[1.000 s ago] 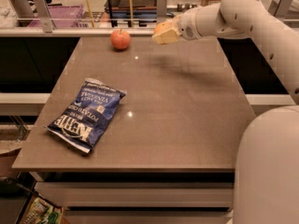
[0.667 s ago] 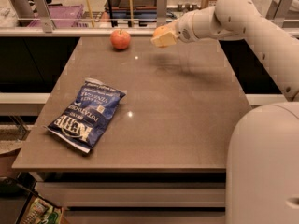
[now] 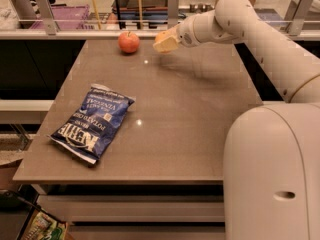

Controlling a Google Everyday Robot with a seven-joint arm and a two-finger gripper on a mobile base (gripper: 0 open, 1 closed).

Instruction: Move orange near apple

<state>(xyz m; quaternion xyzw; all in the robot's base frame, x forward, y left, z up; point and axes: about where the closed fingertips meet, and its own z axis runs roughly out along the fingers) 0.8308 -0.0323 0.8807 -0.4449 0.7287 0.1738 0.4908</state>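
Note:
My gripper is to set the orange down and let go of it on the brown table [image 3: 156, 50], close beside the apple and near the table's far edge.
The apple [image 3: 129, 42] is red-orange with a short stem and sits at the far edge of the brown table [image 3: 190, 114], left of centre. My gripper [image 3: 163, 43] hangs just above the table, a short way right of the apple. Its cream fingers are closed around the orange [image 3: 161, 34]. Only a sliver of orange skin shows at the top between the fingers. The orange is off the table surface.
A blue potato chip bag [image 3: 92, 123] lies on the table's left front part. A metal rail [image 3: 100, 33] and shelving run behind the far edge. My white arm [image 3: 260, 29] crosses the right side, and my base [image 3: 272, 174] fills the lower right.
The gripper with the orange has moved left and slightly down, closer to the apple. The apple and the chip bag have not moved.

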